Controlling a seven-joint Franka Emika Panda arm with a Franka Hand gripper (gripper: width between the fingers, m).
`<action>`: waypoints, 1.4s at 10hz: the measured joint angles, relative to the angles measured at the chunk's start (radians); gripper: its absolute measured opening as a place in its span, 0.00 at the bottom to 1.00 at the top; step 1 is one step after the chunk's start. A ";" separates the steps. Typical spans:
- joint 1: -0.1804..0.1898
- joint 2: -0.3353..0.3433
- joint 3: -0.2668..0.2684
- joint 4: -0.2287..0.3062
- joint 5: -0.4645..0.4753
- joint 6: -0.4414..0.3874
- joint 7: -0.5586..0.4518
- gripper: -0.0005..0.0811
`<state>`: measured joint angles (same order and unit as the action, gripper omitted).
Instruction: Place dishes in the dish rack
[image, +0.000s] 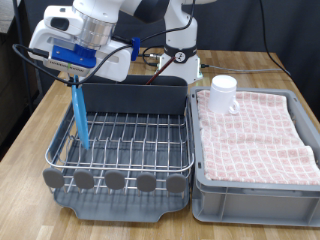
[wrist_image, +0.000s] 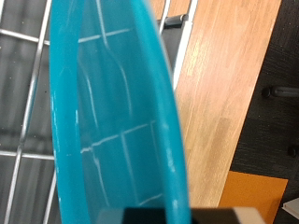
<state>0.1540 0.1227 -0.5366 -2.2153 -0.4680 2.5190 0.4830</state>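
Note:
Next, the gripper lets go of the light-blue plate, leaning among the silver wires at the rack's end (image: 86, 158) farthest from the bin.
My gripper (image: 78, 72) is at the exterior view's upper left, shut on a round light-blue plate (image: 80, 118). It holds the plate upright, edge-on, with the lower rim down among the wires at the left end of the silver dish rack (image: 130, 138). In the wrist view the plate (wrist_image: 112, 121) fills most of the picture, with rack wires (wrist_image: 23, 93) behind it. The white mug (image: 222, 93) stands upside down on the pink checked cloth (image: 255, 130) at the right. A thin reddish-brown stick leans in the grey compartment at the rack's back.
The rack's tall grey cutlery compartment (image: 135, 96) runs along its back. The grey plastic bin (image: 250, 198) with the cloth stands close against the rack's right side. Both stand on a wooden table (image: 40, 110). Cables lie behind the rack.

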 joint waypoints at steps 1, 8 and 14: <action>0.000 0.007 0.000 0.000 0.000 0.008 0.000 0.05; 0.000 0.039 0.003 -0.007 0.058 0.030 0.023 0.05; 0.002 0.031 0.011 -0.005 0.141 -0.014 0.035 0.72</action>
<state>0.1565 0.1532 -0.5254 -2.2199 -0.3268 2.5055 0.5182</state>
